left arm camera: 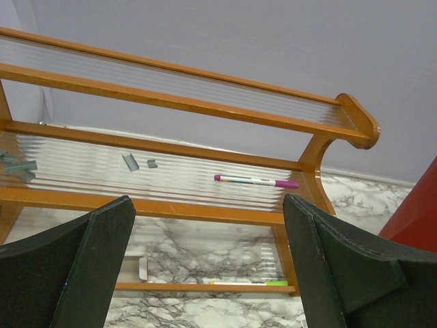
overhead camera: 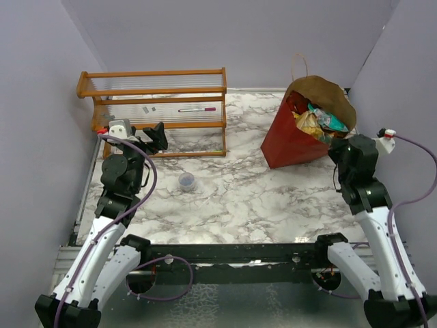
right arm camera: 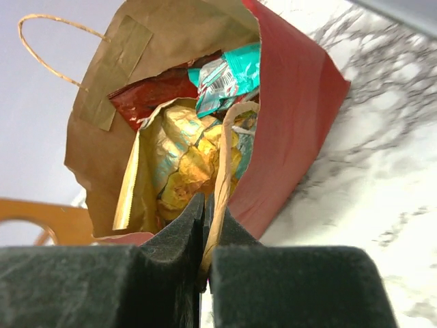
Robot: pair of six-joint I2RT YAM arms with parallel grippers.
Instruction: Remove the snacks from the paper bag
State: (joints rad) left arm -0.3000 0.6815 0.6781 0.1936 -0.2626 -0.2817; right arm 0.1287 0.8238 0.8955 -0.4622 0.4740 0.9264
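Note:
I see the bag's far handle standing well away from my left gripper, so next I regrip the bag's near handle [right arm camera: 224,154] with my right gripper and swing the bag closer first.
The dark red paper bag [overhead camera: 290,145] stands at the back right of the marble table, its mouth tipped toward my right arm. Snacks [overhead camera: 317,121] fill it: in the right wrist view a yellow packet [right arm camera: 184,150], a teal one [right arm camera: 229,75] and a red one [right arm camera: 147,96] show inside the tan lining. My right gripper [right arm camera: 208,205] is shut on the bag's near twisted paper handle [right arm camera: 224,157] at the rim. The far handle [right arm camera: 54,41] sticks up free. My left gripper [left arm camera: 208,205] hangs open and holds nothing in front of the wooden rack, far from the bag.
A wooden two-shelf rack [overhead camera: 157,102] stands at the back left, with a purple marker [left arm camera: 256,181] on its shelf and a green-tipped pen [left arm camera: 249,282] below. A small clear round container [overhead camera: 186,181] sits mid-table. Lilac walls close in on three sides.

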